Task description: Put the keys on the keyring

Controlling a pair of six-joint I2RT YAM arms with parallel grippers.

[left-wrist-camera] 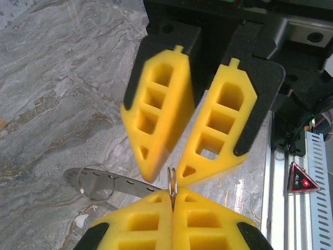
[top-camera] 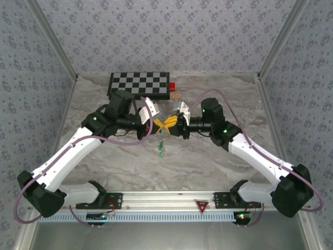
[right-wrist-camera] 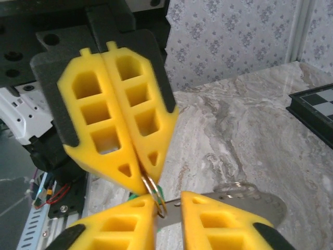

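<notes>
Next, my right gripper closes on the ring first, because the keyring fills my left gripper's fingers; that will free my left gripper to take the green key's head [right-wrist-camera: 133, 197].
Above the middle of the marble table my two grippers meet tip to tip. My left gripper [top-camera: 156, 125] [left-wrist-camera: 172, 194] is shut on the keyring [left-wrist-camera: 172, 185], a thin metal split ring seen edge-on and standing up between its yellow fingers. My right gripper [top-camera: 174, 124] [right-wrist-camera: 168, 200] is open, its jaws set apart on either side of the keyring [right-wrist-camera: 156, 194], the left finger touching it. Green-headed keys [top-camera: 161, 151] hang in the air just below the grippers; a green bit [right-wrist-camera: 134, 197] shows behind the ring. A flat grey strip [left-wrist-camera: 112, 182] with small holes and a clear loop reaches out from the ring.
A black-and-white chessboard [top-camera: 139, 83] lies at the back, with a small red block [top-camera: 171, 86] and a tan piece [top-camera: 177, 96] at its right end. The aluminium rail [top-camera: 166, 200] with the arm bases runs along the near edge. Patterned walls close in three sides.
</notes>
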